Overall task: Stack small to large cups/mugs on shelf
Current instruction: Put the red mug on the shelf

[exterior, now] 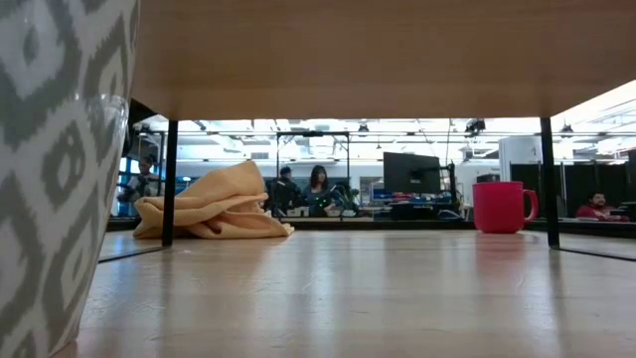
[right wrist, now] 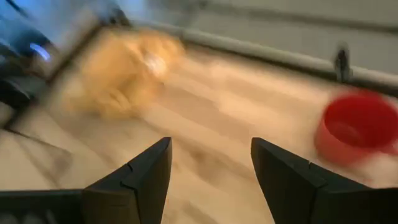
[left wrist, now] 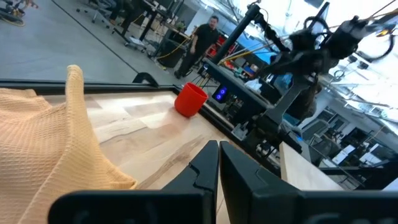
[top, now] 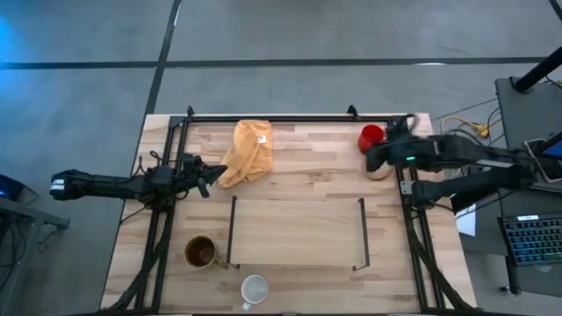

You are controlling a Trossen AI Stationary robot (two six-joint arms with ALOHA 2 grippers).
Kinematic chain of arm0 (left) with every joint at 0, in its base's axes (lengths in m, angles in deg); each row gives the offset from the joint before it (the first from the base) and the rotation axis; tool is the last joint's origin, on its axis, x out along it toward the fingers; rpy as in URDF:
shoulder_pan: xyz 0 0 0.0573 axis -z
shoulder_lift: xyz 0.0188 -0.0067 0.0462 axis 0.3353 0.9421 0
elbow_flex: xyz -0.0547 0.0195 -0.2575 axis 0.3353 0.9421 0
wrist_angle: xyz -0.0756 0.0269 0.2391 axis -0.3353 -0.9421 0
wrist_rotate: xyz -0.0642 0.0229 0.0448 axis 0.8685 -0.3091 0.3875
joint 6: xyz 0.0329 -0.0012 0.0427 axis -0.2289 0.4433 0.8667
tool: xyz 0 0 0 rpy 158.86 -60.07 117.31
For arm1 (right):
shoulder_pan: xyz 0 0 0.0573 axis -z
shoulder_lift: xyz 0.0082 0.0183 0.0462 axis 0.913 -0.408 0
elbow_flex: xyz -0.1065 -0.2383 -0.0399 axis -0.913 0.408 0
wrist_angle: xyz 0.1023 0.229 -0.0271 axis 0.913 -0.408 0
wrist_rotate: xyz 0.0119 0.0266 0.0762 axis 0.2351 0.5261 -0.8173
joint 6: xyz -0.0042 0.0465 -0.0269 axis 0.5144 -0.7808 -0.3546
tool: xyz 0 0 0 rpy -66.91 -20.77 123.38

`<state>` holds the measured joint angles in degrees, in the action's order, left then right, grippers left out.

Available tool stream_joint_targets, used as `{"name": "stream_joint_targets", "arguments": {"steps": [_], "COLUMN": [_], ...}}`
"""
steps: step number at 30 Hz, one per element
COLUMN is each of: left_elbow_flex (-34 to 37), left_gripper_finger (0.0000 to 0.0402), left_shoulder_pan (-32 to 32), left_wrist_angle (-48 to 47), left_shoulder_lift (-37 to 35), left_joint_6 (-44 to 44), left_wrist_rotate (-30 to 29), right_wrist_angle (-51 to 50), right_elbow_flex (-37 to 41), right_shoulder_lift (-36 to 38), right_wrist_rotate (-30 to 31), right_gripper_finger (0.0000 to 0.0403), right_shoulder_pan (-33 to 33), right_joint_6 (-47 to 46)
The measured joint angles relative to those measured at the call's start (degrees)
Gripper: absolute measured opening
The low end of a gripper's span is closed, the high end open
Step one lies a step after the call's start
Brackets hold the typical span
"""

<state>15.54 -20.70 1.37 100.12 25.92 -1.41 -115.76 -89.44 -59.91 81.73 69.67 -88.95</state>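
Note:
The small red mug is next for my right gripper, which should go to it and close on the mug's rim (top: 380,140) (right wrist: 368,149), next to its handle.
The small red mug (top: 371,136) stands upright near the table's far right corner; it also shows in the low view (exterior: 502,207), the left wrist view (left wrist: 189,99) and the right wrist view (right wrist: 357,127). The brown-gold mug (top: 200,252) stands by the shelf's left rail. The white mug (top: 255,288) stands at the near edge, close to the low camera (exterior: 60,149). The shelf (top: 299,233) stands at mid-table. My right gripper (top: 373,160) is open and empty (right wrist: 211,162), just on the near side of the red mug. My left gripper (top: 205,179) is shut (left wrist: 217,168) and empty, beside the cloth.
A yellow-orange cloth (top: 248,151) lies bunched at the far middle of the table, to the right of my left gripper. Black frame rails (top: 299,118) run along the far edge and both sides. People sit in the room beyond (exterior: 318,184).

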Motion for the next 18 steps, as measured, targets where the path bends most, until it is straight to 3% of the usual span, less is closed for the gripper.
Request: {"name": "stream_joint_targets", "arguments": {"steps": [3,5,7,10,13,16,18], "left_elbow_flex": [0.0,0.0,0.0,0.0,0.0,0.0,0.0], "left_gripper_finger": [0.0,0.0,0.0,0.0,0.0,0.0,0.0], "left_shoulder_pan": [0.0,0.0,0.0,0.0,0.0,0.0,0.0], "left_wrist_angle": [-0.1,-0.1,-0.3,-0.2,-0.2,-0.3,-0.4], "left_shoulder_lift": [-0.1,0.0,0.0,0.0,0.0,0.0,0.0], "left_joint_6": [0.0,-0.1,-0.1,-0.1,-0.1,-0.1,-0.1], "left_wrist_rotate": [0.0,0.0,0.1,0.1,0.2,0.1,0.3], "right_wrist_angle": [-18.2,-29.4,-28.0,-16.9,-16.8,-21.7,-24.6], "right_elbow_flex": [-5.9,-10.1,-13.2,-16.4,-20.1,-23.6,-25.8], "right_shoulder_lift": [-8.8,-13.2,-14.6,-15.7,-19.3,-24.4,-27.8], "right_wrist_rotate": [6.0,5.5,1.6,-10.6,-19.3,-20.8,-23.0], "right_gripper_finger": [0.0215,0.0215,0.0215,0.0215,0.0215,0.0215,0.0215], "right_shoulder_pan": [6.1,12.9,20.2,31.3,41.5,50.3,51.1], "right_joint_6": [-8.5,-14.0,-7.0,7.4,16.2,24.2,28.7]}}
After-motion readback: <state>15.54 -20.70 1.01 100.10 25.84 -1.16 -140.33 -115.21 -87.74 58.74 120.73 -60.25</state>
